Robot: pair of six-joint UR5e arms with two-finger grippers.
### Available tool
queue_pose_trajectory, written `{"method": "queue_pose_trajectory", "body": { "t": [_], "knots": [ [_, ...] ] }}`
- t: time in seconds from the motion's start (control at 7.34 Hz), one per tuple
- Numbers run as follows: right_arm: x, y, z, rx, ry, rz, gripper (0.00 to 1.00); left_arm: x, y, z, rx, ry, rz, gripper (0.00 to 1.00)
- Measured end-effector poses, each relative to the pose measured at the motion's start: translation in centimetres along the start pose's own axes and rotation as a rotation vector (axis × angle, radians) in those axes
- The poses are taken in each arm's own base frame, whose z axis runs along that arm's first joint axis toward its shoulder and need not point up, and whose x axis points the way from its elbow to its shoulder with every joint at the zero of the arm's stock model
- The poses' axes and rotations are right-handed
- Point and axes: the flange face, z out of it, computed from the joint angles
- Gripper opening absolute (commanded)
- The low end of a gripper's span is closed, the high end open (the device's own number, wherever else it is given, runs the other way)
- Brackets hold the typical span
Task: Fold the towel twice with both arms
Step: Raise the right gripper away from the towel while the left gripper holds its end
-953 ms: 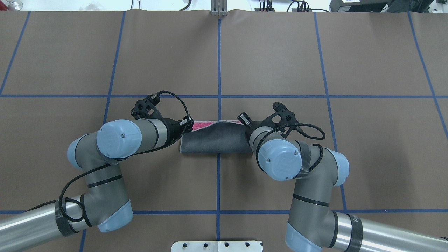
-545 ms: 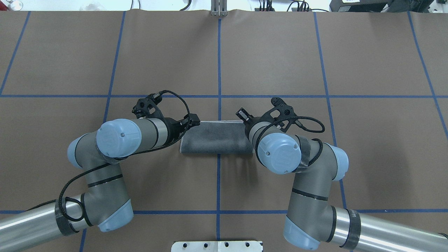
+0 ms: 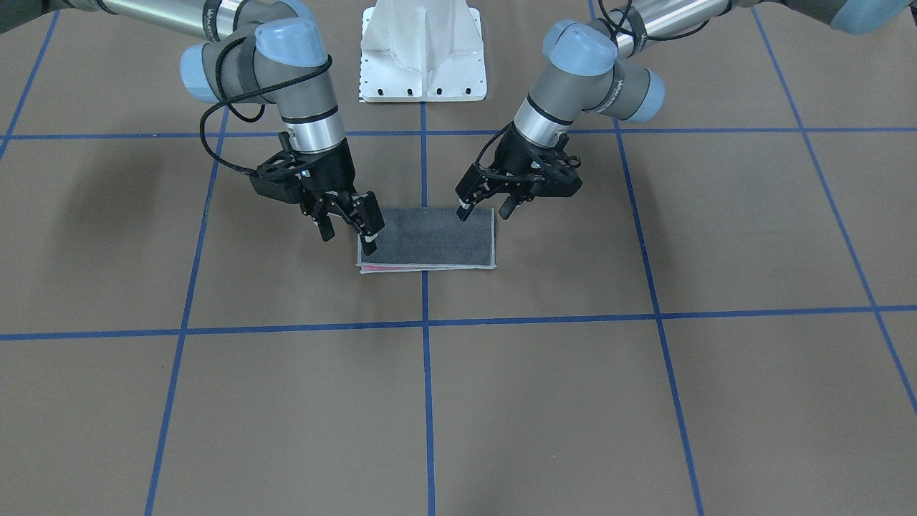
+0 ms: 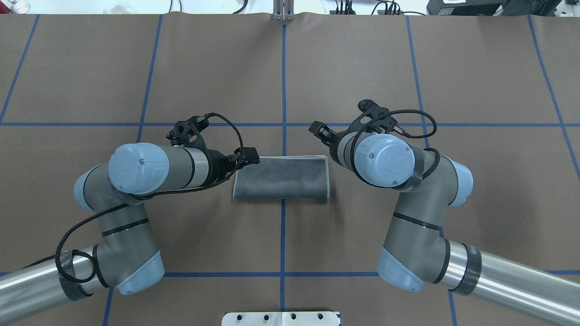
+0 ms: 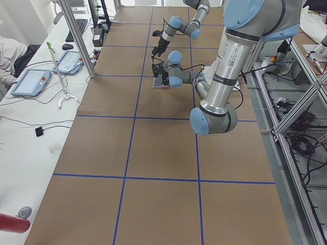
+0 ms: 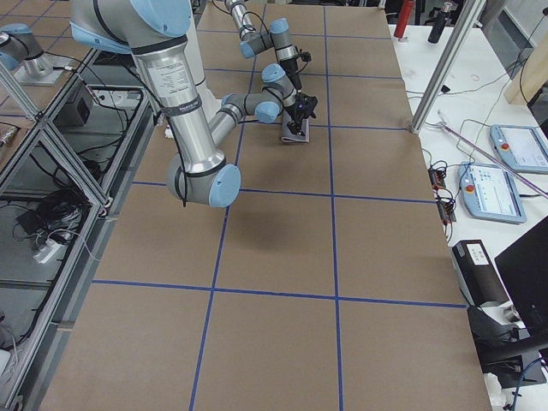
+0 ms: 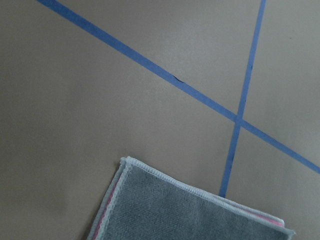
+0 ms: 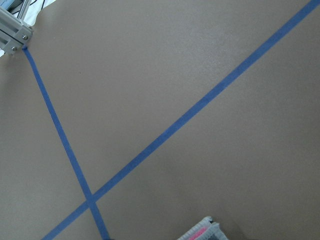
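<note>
The towel's dark grey side is under my left gripper, which hangs inside the towel's short edge, so it should move out and pinch that short edge [image 7: 106, 210] before folding.
The towel [image 3: 430, 236] lies flat on the table, folded once into a rectangle with the dark grey face up [image 4: 281, 176]. A thin pink line shows along its far edge. My left gripper [image 4: 247, 160] is open and empty at the towel's far left corner [image 3: 485, 211]. My right gripper [image 4: 321, 131] is open and empty, raised just beyond the towel's far right corner [image 3: 349, 240]. The left wrist view shows the towel's corner [image 7: 190, 215]. The right wrist view shows only a tip of it [image 8: 202, 232].
The brown table cover carries a grid of blue tape lines [image 4: 283, 90]. The white pedestal base [image 3: 423, 57] stands at the robot's edge of the table. Side benches with tablets [image 5: 30, 81] and cables run beyond the table's far edge.
The grippers laid the raised edge down, which covered the pink face. Both have let go. The right gripper has moved up and a little away, and the left arm has drawn back a little.
</note>
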Motion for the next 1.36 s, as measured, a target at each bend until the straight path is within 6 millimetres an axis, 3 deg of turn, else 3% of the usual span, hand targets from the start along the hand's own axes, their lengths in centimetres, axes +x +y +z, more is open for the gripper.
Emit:
{"method": "queue_pose_trajectory", "body": {
  "t": [0.27,0.54,0.95,1.36],
  "knots": [
    [1.9,-5.6,-0.7,-0.077,0.040,-0.160,1.00,-1.3,0.1,-0.8,-0.026,-0.006,0.010,1.00],
    [5.4,-12.4,-1.3,-0.147,0.080,-0.340,1.00,-2.3,0.7,-0.4,-0.026,-0.022,-0.028,0.99],
    [12.8,-23.7,-3.2,-0.230,0.112,-0.602,1.00,-3.5,1.6,1.4,-0.003,-0.052,-0.066,0.79],
    [20.6,-34.8,-5.1,-0.274,0.124,-0.758,1.00,-3.8,2.2,2.8,0.006,-0.068,-0.106,0.70]
  ]
}}
